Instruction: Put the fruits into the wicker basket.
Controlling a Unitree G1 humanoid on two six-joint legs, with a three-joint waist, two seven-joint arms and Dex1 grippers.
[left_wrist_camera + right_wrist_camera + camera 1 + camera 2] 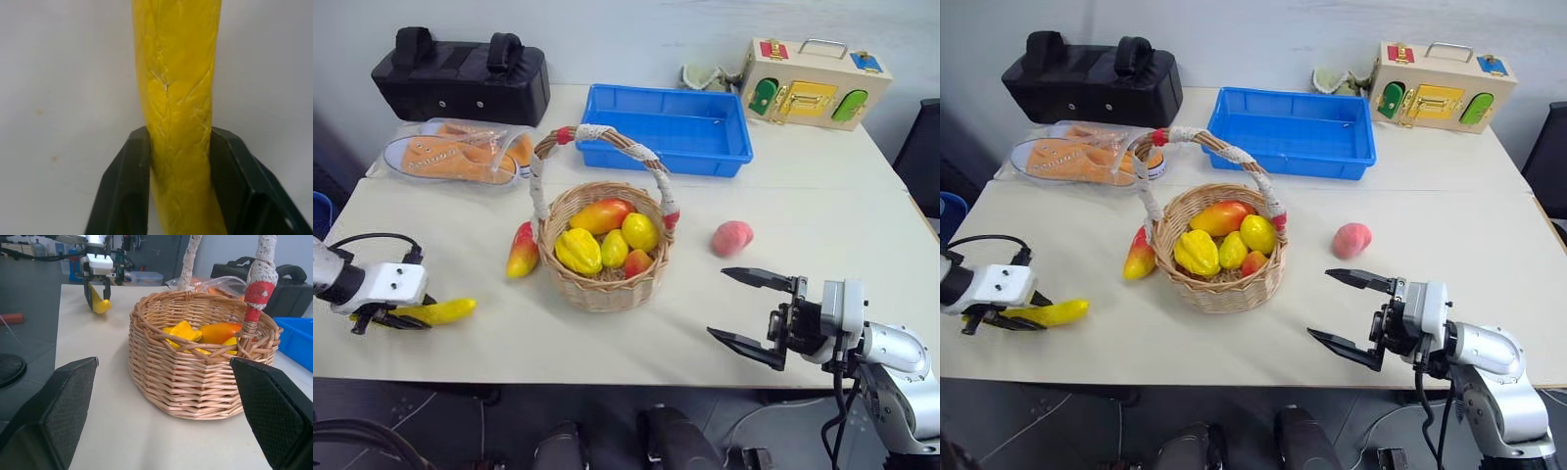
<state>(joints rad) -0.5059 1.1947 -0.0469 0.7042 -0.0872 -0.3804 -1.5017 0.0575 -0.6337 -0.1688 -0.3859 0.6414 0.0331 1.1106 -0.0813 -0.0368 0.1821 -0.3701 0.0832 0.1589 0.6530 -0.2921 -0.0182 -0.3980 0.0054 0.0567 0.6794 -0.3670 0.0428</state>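
Note:
The robot's left gripper should release the banana across the yellow fruits (603, 233) next to the red-yellow piece in the wicker basket.
The wicker basket (604, 286) stands mid-table and holds several fruits, among them a red-yellow piece (602, 214) and a ridged yellow one (578, 251). A red-yellow mango (522, 252) lies against the basket's left side. To the basket's right a pink peach (732, 237) rests on the table. Near the table's front left edge lies the yellow banana (448, 311), with my left gripper (406, 319) shut on it; both black fingers (129, 181) press its sides. My right gripper (718, 303) hangs open and empty at the front right, pointing toward the basket.
A blue plastic tray (705, 162) stands behind the basket. Orange shoes in clear plastic (450, 152) and a black bag (460, 78) lie at the back left. A wooden latch box (813, 86) stands at the back right.

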